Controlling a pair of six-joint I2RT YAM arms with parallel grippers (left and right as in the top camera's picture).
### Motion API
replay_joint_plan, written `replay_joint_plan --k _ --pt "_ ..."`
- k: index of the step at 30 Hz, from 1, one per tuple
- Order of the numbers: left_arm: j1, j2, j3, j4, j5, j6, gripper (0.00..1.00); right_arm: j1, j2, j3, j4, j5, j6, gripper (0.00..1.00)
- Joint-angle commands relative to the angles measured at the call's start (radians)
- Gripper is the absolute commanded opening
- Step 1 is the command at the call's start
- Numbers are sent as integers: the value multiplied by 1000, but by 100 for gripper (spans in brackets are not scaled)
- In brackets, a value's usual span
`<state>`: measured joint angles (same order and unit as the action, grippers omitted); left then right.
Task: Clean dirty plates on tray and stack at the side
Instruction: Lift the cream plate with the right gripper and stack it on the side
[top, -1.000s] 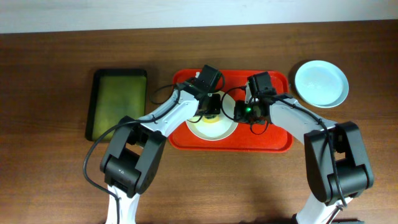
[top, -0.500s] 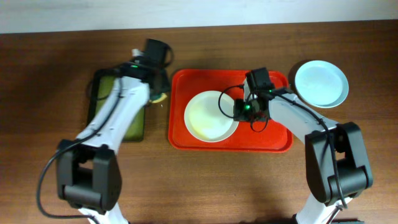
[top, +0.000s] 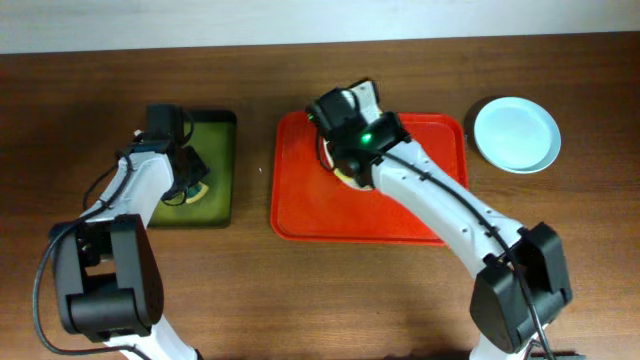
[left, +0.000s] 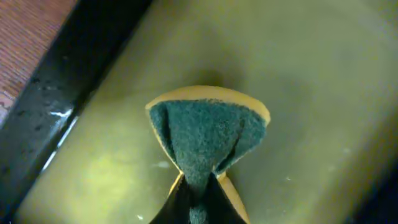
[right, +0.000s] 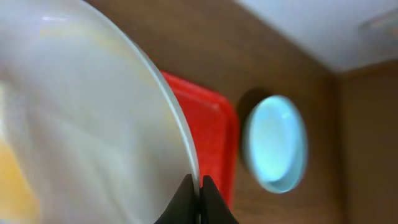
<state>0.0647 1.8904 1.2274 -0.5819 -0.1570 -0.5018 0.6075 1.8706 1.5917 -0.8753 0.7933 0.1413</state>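
Note:
Next, my right gripper sets the pale plate down and lets go of it on top of the mint-green plate (right: 275, 140) that is beside the red tray.
My right gripper (right: 200, 186) is shut on the rim of a pale plate (right: 81, 118) with a yellowish smear and holds it tilted on edge over the red tray (right: 208, 118). From overhead the right arm hides most of this plate; only a sliver (top: 346, 179) shows by the gripper (top: 338, 162) above the tray (top: 330, 215). A mint-green plate (top: 516, 134) lies on the table to the right of the tray. My left gripper (left: 198, 190) is shut on a green and yellow sponge (left: 205, 134) over the dark tray. A third plate is out of view.
The smaller dark tray with a green inside (top: 215, 140) stands left of the red tray, with the left gripper (top: 187, 178) and sponge (top: 193, 193) in it. Its black rim (left: 68, 93) shows wet. The table is brown wood, with a wall along the far edge.
The left arm carried the sponge off the plate, leftward into the dark tray. The right gripper raised the plate from flat on the red tray to tilted on edge and moved left.

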Motion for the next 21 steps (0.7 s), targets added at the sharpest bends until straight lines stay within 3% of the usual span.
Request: replay_joint_plan --k 1,2,3,5,6,11,14,17,19,21 --pt "24 4 -17 23 -34 -10 13 76 -26 25 38 257 -178 4" --pt "24 5 -17 24 -33 -9 18 93 -26 25 53 296 -219 4" --pt "24 5 -17 22 -33 -9 37 110 -26 25 66 334 -262 4" --pt "24 5 -17 18 -33 -9 46 142 -26 25 99 448 -331 4" --pt "24 5 -17 18 -33 -9 59 154 -26 25 115 492 -356 4" --pt "24 4 -17 17 -21 -9 98 192 -26 25 220 640 -595 4" --pt "23 5 -17 17 2 -9 99 216 -26 25 279 649 -630 4" --pt "23 5 -17 17 4 -9 99 208 -26 24 257 401 -499 4" --pt "23 5 -17 17 4 -9 99 197 -26 24 216 293 -497 4" --pt "23 5 -17 17 4 -9 99 196 -26 24 220 457 -566 4"
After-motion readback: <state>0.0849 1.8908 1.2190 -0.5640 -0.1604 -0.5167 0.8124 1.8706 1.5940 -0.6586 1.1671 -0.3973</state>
